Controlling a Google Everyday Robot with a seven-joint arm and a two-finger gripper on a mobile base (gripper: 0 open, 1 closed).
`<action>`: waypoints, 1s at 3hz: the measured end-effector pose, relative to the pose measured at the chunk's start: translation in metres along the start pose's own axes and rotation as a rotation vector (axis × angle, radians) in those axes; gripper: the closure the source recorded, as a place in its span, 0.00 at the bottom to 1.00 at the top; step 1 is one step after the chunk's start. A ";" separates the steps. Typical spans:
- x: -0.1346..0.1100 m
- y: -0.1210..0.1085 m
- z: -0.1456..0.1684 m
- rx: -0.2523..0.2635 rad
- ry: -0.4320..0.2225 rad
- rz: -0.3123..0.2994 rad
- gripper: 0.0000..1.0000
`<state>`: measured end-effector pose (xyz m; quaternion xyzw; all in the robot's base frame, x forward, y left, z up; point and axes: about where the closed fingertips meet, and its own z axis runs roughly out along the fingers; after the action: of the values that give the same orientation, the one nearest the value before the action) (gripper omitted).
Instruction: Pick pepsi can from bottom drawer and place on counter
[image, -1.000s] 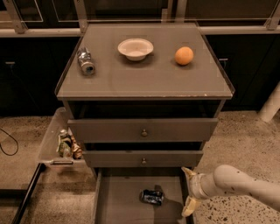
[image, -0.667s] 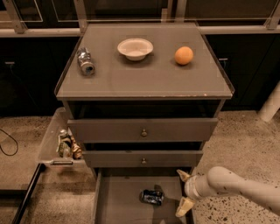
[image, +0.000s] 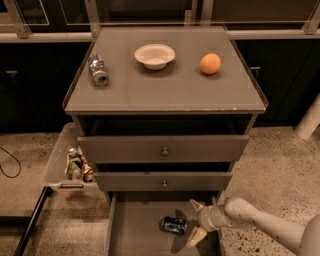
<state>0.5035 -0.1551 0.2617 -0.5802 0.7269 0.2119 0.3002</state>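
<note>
I will grip the pepsi can's end (image: 182, 226) facing my fingers, inside the open bottom drawer.
The pepsi can (image: 173, 225) lies on its side on the floor of the open bottom drawer (image: 135, 230), dark blue with a silvery end. My gripper (image: 195, 222) is open, just to the right of the can over the drawer's right part, one fingertip up near the drawer front above and one lower down. The fingers (image: 197, 236) are pale and point left toward the can without touching it. The counter (image: 165, 90) is the flat grey-brown top of the cabinet.
On the counter lie a silver-grey can (image: 98, 70), a white bowl (image: 155, 55) and an orange (image: 210, 63). Two knobbed drawers (image: 164, 150) stand closed above the bottom one. A tray of snacks (image: 75, 165) hangs at the cabinet's left.
My gripper and arm have moved left, from beside the drawer's right wall to close by the pepsi can. The can has not moved.
</note>
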 end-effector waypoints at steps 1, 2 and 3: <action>0.005 -0.003 0.039 -0.018 -0.060 0.000 0.00; 0.017 -0.001 0.079 -0.023 -0.064 0.006 0.00; 0.031 -0.001 0.104 0.000 -0.042 0.019 0.00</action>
<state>0.5199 -0.1094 0.1642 -0.5688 0.7259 0.2268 0.3132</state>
